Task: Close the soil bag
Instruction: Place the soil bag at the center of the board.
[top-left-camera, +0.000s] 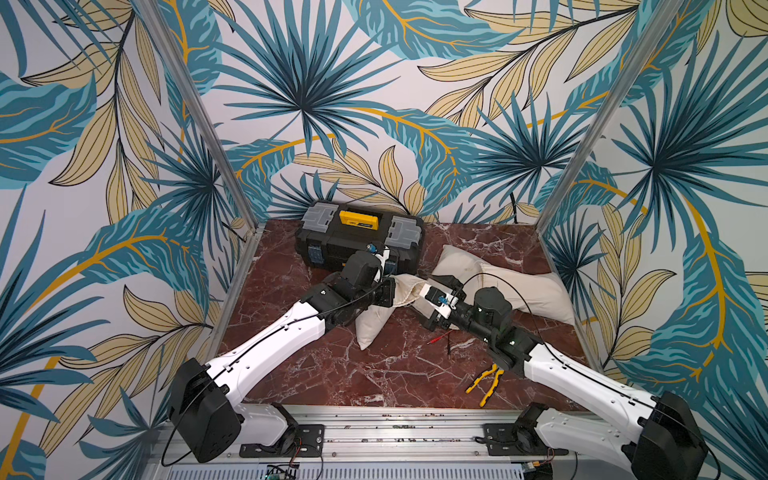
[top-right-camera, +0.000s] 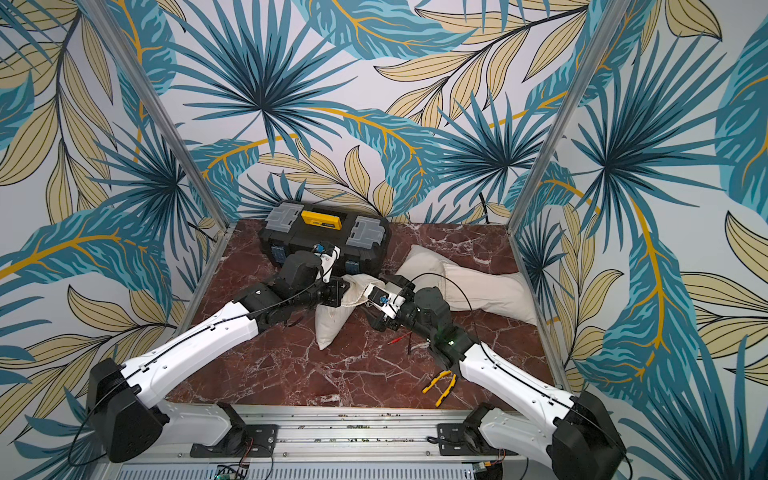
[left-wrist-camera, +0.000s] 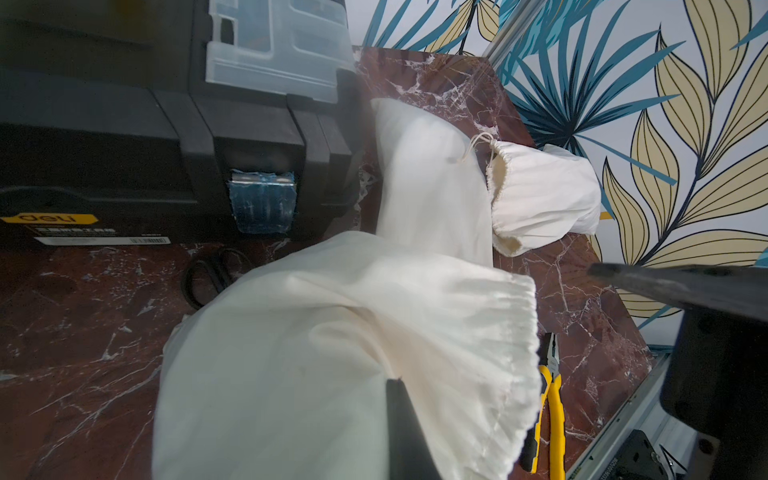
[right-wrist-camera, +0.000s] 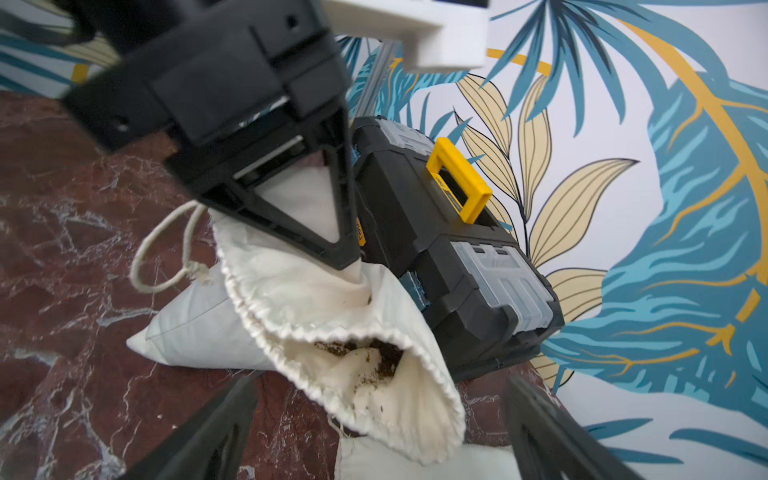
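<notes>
My left gripper is holding the soil bag's cloth by its gaping opening, so it should open and take the hanging drawstring loop (right-wrist-camera: 139, 260) to cinch the bag.
The soil bag (top-left-camera: 372, 324) is a cream cloth drawstring sack lying mid-table; it also shows in the other top view (top-right-camera: 328, 328). Its gathered mouth (right-wrist-camera: 365, 357) gapes, with dark soil inside. A drawstring loop (right-wrist-camera: 166, 257) hangs off the neck. My left gripper (top-left-camera: 390, 292) is shut on a pinch of the bag's cloth near the neck, and the right wrist view shows its fingers (right-wrist-camera: 347, 245) closed on the fabric. In the left wrist view one fingertip (left-wrist-camera: 395, 384) presses into the cloth and the other is hidden. My right gripper (right-wrist-camera: 382, 384) stands open, its jaws either side of the mouth without touching it.
A black toolbox (top-left-camera: 359, 241) with a yellow handle stands behind the bag. Two more cream sacks (top-left-camera: 536, 291) lie at the back right. Yellow pliers (top-left-camera: 484, 384) and thin red and black probes (top-left-camera: 442, 338) lie front right. Black scissors (left-wrist-camera: 212, 274) rest by the toolbox.
</notes>
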